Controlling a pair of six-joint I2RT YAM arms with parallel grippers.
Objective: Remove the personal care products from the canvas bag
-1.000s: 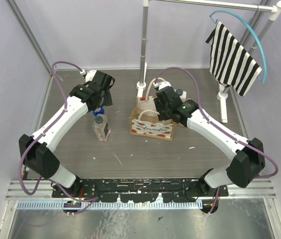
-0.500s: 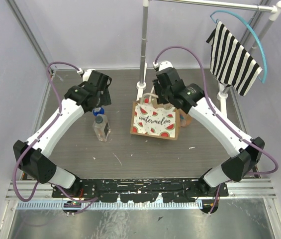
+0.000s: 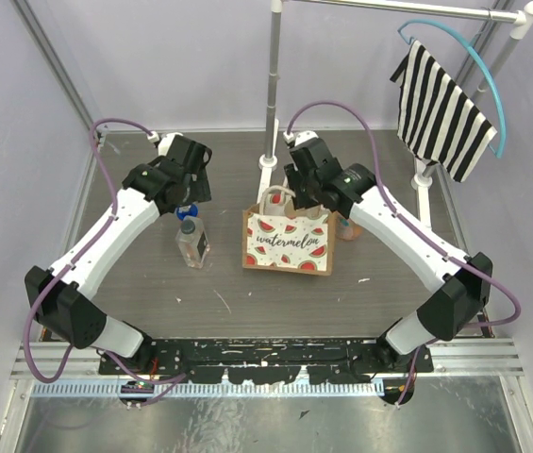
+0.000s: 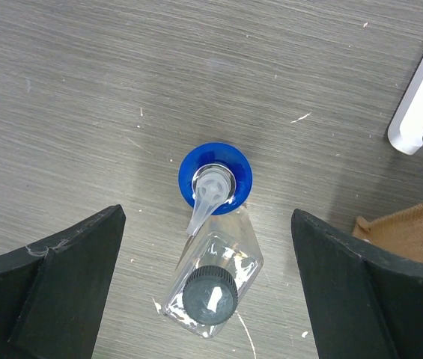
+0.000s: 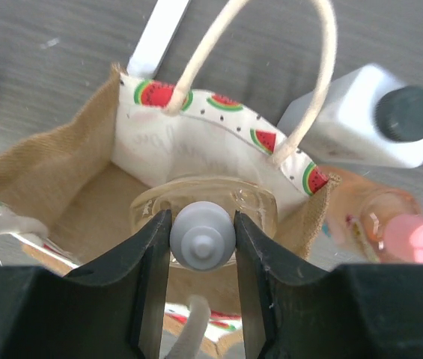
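The canvas bag is tipping up with the clear bottle, so I should open my right gripper until the bag settles flat, then grip the cap [image 5: 202, 235] and lift.
The canvas bag [image 3: 288, 242] is tipped backward mid-table, its watermelon print facing up and towards the near edge. My right gripper [image 3: 301, 195] is over its open mouth. In the right wrist view it [image 5: 202, 224] is shut on the grey-white cap of a clear bottle [image 5: 159, 206] held above the bag's inside [image 5: 61, 172]. A translucent white bottle with a dark cap [image 5: 361, 127] and a peach bottle with a pink cap [image 5: 413, 239] stand outside the bag on its right. My left gripper [image 4: 207, 250] is open above a blue-capped bottle [image 4: 215, 177] and a clear square dark-capped bottle [image 4: 210, 293].
A metal rack pole [image 3: 273, 85] on a white foot [image 4: 421, 97] stands just behind the bag. A black-and-white striped cloth [image 3: 441, 109] hangs on a blue hanger at the back right. Purple walls close the left and back sides.
My right arm has risen with the bottle in its jaws. The bag went from upright to leaning and shifted slightly towards the near edge. My left arm lifted slightly.
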